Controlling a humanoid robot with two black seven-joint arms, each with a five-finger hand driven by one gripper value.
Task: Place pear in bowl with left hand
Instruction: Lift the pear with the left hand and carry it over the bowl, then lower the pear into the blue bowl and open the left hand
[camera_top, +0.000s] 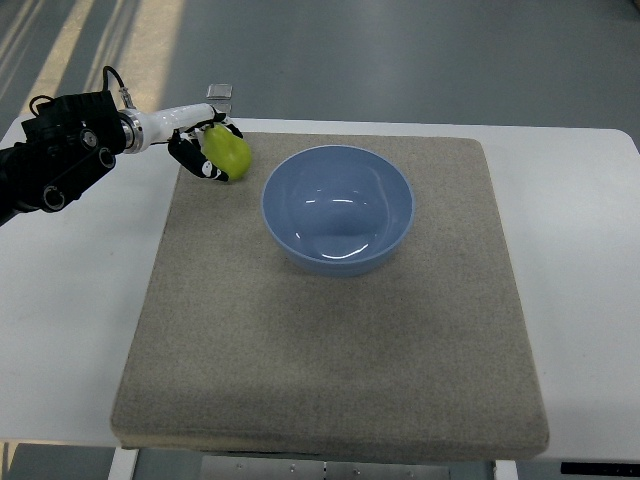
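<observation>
Left gripper will release pear above the bottom of the light blue bowl (332, 235), and the pear will drop and come to rest against its near side.
A yellow-green pear (229, 153) is at the far left corner of the grey mat (330, 330). My left hand (205, 150) comes in from the left edge and its black fingers are curled around the pear. I cannot tell if the pear is lifted off the mat. A light blue bowl (338, 208) stands empty on the mat, just right of the pear. The right arm is not in view.
The mat lies on a white table (70, 300). A small clear block (221, 93) sits at the table's far edge behind the hand. Grey floor lies beyond the table.
</observation>
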